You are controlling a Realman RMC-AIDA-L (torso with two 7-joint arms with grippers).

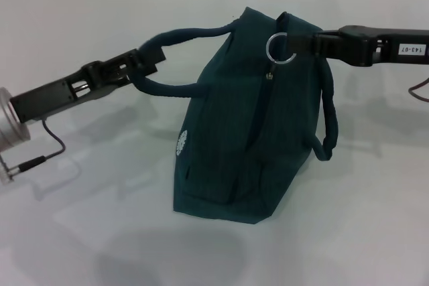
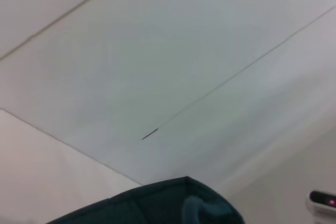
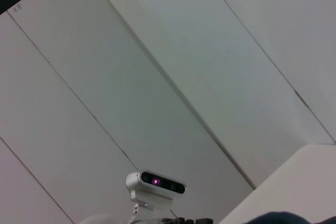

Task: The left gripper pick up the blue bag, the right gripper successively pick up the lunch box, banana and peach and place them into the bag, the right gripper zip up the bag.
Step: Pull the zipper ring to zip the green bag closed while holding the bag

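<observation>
I will take the blue bag's upper side (image 1: 231,61) with my left gripper before my right gripper pulls the zipper's ring, because my left gripper holds only the blue bag's handle, far from the zipper.
The blue bag (image 1: 248,125) stands on the white table, dark teal with rope handles. My left gripper (image 1: 149,59) is shut on one handle (image 1: 194,31) at the bag's left side and holds it up. At the bag's top right, my right gripper (image 1: 300,43) is shut on the metal zipper ring (image 1: 277,48). The zipper runs down the bag's middle. The other handle (image 1: 327,118) hangs down the right side. A corner of the bag (image 2: 157,205) shows in the left wrist view. Lunch box, banana and peach are out of view.
The white table (image 1: 80,232) spreads all around the bag, with a wall seam behind it. The right wrist view shows wall panels and the left arm's camera (image 3: 155,182); the left wrist view catches the right arm's camera (image 2: 321,200).
</observation>
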